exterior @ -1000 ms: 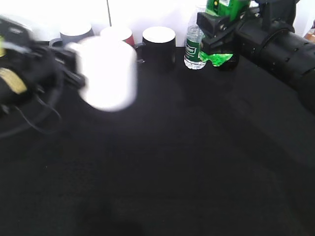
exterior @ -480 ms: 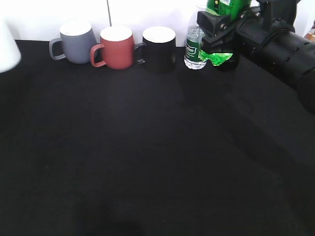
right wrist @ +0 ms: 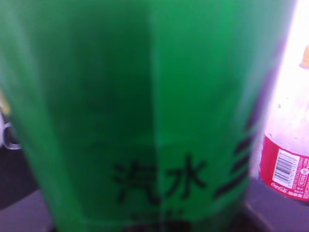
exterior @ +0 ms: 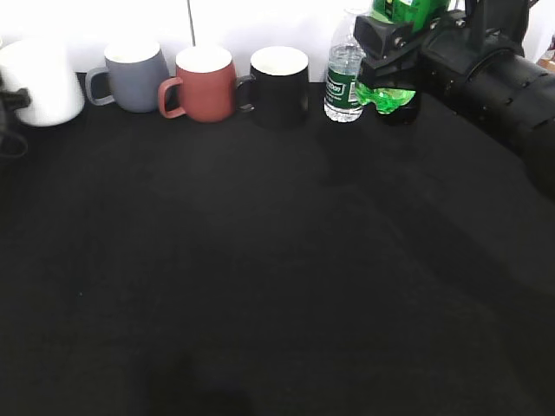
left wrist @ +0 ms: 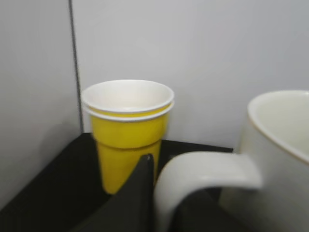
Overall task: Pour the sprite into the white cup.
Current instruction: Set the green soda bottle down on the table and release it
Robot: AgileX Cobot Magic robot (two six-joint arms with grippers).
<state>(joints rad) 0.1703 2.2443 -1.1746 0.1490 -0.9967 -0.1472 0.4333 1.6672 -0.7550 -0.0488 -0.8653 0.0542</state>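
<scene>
My right gripper is going to release the sprite on the black table (exterior: 460, 121), next to the cola bottle and opposite the small water bottle.
The white cup (exterior: 42, 82) stands at the far left back of the black table, beside the grey mug. My left gripper (exterior: 9, 111) is at the frame's left edge against it. In the left wrist view a dark finger (left wrist: 150, 166) lies against the cup's white loop handle (left wrist: 207, 169), shut on it. The sprite (exterior: 397, 12), green with a bumpy base, hangs above the table at the back right, gripped by my right gripper (exterior: 390, 61). Its green label (right wrist: 145, 111) fills most of the right wrist view, and the fingers show at the bottom corners.
A grey mug (exterior: 139, 78), a brick-red mug (exterior: 205, 85) and a black mug (exterior: 279, 87) line the back edge, then a small water bottle (exterior: 344, 78). A yellow paper cup (left wrist: 128, 130) stands in the corner behind the white cup. A cola bottle (right wrist: 286, 169) stands behind the sprite.
The white cup moved with my left gripper from the table's left middle out past the left edge, and now stands at the far left back. The right arm with the sprite barely moved.
</scene>
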